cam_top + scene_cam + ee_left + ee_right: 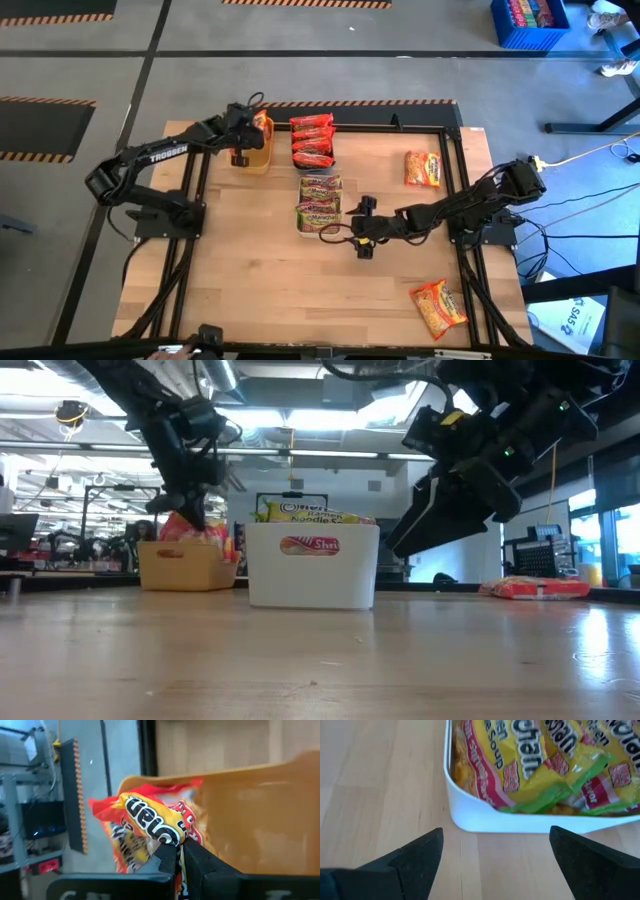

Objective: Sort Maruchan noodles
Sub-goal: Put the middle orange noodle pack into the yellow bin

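Observation:
Next, I let go of the orange-yellow Maruchan packet with my left gripper inside the yellow tray (256, 153), next to the red packets.
My left gripper (250, 140) is shut on an orange-yellow Maruchan packet (150, 827) over the yellow tray (258, 160) at the far left; in the low view the packet (190, 528) hangs just above the yellow tray's rim (188, 550). Red packets (312, 140) lie beside it at the far middle. Green-pink packets (545, 760) fill the white tray (485, 815) at the table's middle. My right gripper (495, 855) stands open just right of that white tray (320, 203), a finger on either side of its corner, touching nothing. My left gripper pinches the orange-yellow packet between its two fingers (167, 857), at the packet's edge (175, 840) nearest the wrist. The fingers slant down toward the table's far edge. The packet sticks out crumpled beyond the fingertips, over the yellow tray's inside (250, 820); whether it touches the tray I cannot tell.
Two loose orange packets lie on the wood, one at the far right (423, 168) and one at the near right (440, 305). Bare wood spreads over the table's near left half. A black frame (460, 130) borders the table.

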`<action>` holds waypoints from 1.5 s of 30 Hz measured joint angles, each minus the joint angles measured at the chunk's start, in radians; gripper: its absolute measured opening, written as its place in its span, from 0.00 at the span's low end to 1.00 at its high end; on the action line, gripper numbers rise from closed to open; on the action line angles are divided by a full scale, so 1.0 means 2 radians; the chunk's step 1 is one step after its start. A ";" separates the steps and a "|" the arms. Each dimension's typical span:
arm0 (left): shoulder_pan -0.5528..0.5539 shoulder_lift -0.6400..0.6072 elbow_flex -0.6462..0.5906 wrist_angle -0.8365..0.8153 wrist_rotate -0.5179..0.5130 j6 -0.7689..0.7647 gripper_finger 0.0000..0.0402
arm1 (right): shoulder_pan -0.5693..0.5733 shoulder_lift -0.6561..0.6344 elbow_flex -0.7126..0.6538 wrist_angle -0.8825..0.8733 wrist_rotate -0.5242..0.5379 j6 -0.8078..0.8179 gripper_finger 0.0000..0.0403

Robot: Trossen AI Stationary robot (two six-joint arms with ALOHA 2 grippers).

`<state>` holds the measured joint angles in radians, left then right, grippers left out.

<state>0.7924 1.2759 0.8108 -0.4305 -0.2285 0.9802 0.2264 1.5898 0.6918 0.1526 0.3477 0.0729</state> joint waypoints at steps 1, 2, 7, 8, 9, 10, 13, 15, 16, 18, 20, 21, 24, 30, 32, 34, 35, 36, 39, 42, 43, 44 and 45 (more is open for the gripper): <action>0.002 0.005 0.000 0.003 0.007 0.001 0.01 | 0.000 0.000 0.000 0.005 0.000 0.000 0.87; 0.003 0.012 0.000 0.007 0.007 0.004 0.01 | 0.000 0.000 0.000 0.007 0.000 -0.001 0.87; 0.004 0.035 0.000 0.029 -0.022 0.002 0.02 | 0.001 0.000 0.000 0.012 0.000 -0.002 0.87; 0.004 0.037 0.000 0.027 -0.015 0.004 0.02 | 0.001 0.000 0.000 0.011 0.000 -0.002 0.87; 0.002 0.037 0.000 0.025 -0.009 0.007 0.03 | 0.001 0.000 0.000 0.011 -0.001 -0.002 0.87; -0.003 0.037 0.000 0.026 -0.009 0.007 0.04 | 0.001 0.000 0.000 0.011 -0.002 -0.002 0.87; -0.016 0.037 0.000 0.049 -0.013 0.017 0.05 | 0.001 0.000 0.000 0.015 -0.009 -0.002 0.87; -0.017 0.037 0.000 0.061 -0.013 0.028 0.05 | 0.001 0.000 0.000 0.017 -0.014 -0.002 0.87; -0.014 0.037 0.000 0.064 -0.014 0.028 0.05 | 0.001 0.000 0.000 0.016 -0.014 -0.002 0.87; -0.011 0.039 0.000 0.067 -0.024 0.013 0.05 | 0.001 0.000 0.000 0.017 -0.014 -0.001 0.87; -0.008 0.042 0.000 0.064 -0.028 -0.019 0.05 | 0.001 0.000 0.000 0.017 -0.014 -0.001 0.87; -0.007 0.045 0.000 0.066 -0.025 -0.032 0.05 | 0.001 0.000 0.000 0.017 -0.014 -0.001 0.87; -0.006 0.056 0.000 0.067 -0.009 -0.053 0.06 | 0.001 0.000 0.000 0.017 -0.014 -0.001 0.87; -0.007 0.083 0.000 0.067 -0.009 -0.076 0.10 | 0.001 0.000 0.000 0.017 -0.014 -0.001 0.87; -0.007 0.091 0.000 0.067 -0.009 -0.080 0.14 | 0.001 0.000 0.000 0.017 -0.014 -0.001 0.87; -0.008 0.096 0.000 0.067 -0.012 -0.081 0.19 | 0.001 0.000 0.000 0.017 -0.014 0.000 0.87; -0.008 0.097 0.000 0.068 -0.016 -0.082 0.21 | 0.001 0.000 0.000 0.017 -0.014 0.000 0.87; -0.009 0.097 0.000 0.068 -0.021 -0.085 0.24 | 0.001 0.000 0.000 0.017 -0.014 0.000 0.87; -0.016 0.091 0.000 0.067 -0.039 -0.109 0.29 | 0.001 0.000 0.000 0.017 -0.014 0.002 0.87; -0.034 0.073 0.007 0.060 -0.075 -0.124 0.31 | 0.001 0.000 0.000 0.017 -0.013 0.016 0.87; -0.042 0.066 0.012 0.056 -0.082 -0.129 0.31 | 0.001 0.000 0.000 0.016 -0.013 0.021 0.87; -0.049 0.056 0.017 0.050 -0.085 -0.135 0.30 | 0.001 0.000 0.000 0.015 -0.014 0.025 0.87; -0.056 0.047 0.022 0.043 -0.086 -0.141 0.30 | 0.001 -0.004 0.001 0.011 -0.015 0.025 0.87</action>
<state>0.6798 1.3700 0.8549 -0.3444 -0.4006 0.6989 0.2287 1.5828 0.6930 0.1746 0.3169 0.1234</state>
